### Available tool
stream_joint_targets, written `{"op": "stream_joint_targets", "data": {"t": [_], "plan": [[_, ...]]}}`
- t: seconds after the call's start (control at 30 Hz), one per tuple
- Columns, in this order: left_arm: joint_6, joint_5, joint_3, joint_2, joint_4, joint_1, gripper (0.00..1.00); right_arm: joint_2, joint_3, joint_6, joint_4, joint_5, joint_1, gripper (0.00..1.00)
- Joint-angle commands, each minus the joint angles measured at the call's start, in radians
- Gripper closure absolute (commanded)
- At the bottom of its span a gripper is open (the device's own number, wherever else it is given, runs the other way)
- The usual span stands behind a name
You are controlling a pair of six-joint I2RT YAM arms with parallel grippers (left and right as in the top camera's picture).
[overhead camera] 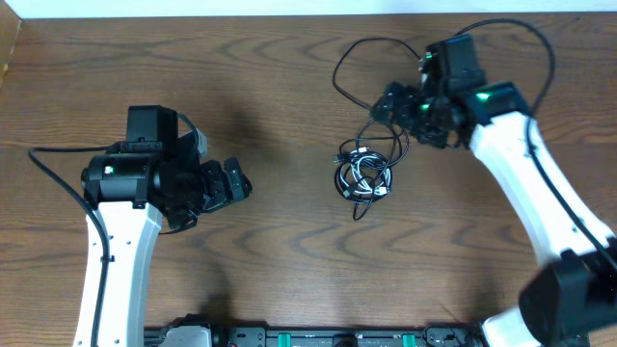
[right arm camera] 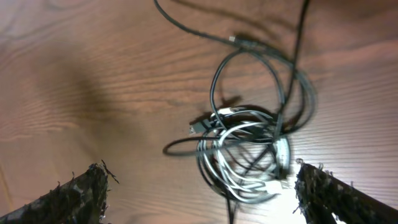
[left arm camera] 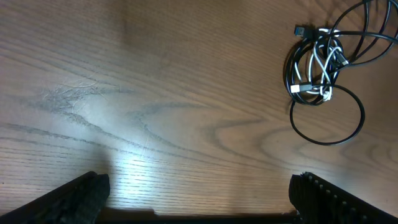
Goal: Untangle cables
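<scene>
The robot's right gripper should grip the black loops (overhead camera: 380, 138) (right arm camera: 273, 74) at the far side of the cables' coil, just past the white cords.
The cables (overhead camera: 363, 174) lie in a tangled coil of black and white cords on the table, right of centre. One black strand (overhead camera: 336, 75) loops away toward the far edge. My right gripper (overhead camera: 403, 118) hovers just behind and to the right of the coil. In the right wrist view it (right arm camera: 202, 190) is open, with the coil (right arm camera: 245, 114) on the wood below and nothing held. My left gripper (overhead camera: 234, 185) is open well to the left of the coil. The left wrist view shows it (left arm camera: 199, 199) over bare wood, with the coil (left arm camera: 313, 62) at the upper right.
Wood-grain table (overhead camera: 289, 87) all round. A thick black arm wire (overhead camera: 540, 39) arcs behind the right arm, and another (overhead camera: 58, 173) trails from the left arm. A dark rail (overhead camera: 318, 337) runs along the front edge.
</scene>
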State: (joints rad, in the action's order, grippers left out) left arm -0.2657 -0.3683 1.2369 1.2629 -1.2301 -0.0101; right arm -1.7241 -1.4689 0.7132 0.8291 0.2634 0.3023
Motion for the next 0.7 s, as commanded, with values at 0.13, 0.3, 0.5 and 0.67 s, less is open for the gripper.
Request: {"op": "stream_joint_targets", "data": {"t": [0.13,0.3,0.5,0.67], "plan": [[-0.002,-0.005,0.011,0.006,-0.003,0.003,0.02,-0.142,0.004,0.233,-0.081,0.05,0.056,0.08],[-0.002,-0.005,0.011,0.006,-0.003,0.003,0.02,-0.171,0.004,0.29,-0.076,0.051,0.061,0.09],[-0.002,-0.005,0.011,0.006,-0.003,0.003,0.02,-0.174,0.004,0.289,-0.065,0.042,0.064,0.07],[-0.002,-0.005,0.011,0.006,-0.003,0.003,0.02,-0.174,0.005,0.289,-0.044,-0.031,0.074,0.3]]}}
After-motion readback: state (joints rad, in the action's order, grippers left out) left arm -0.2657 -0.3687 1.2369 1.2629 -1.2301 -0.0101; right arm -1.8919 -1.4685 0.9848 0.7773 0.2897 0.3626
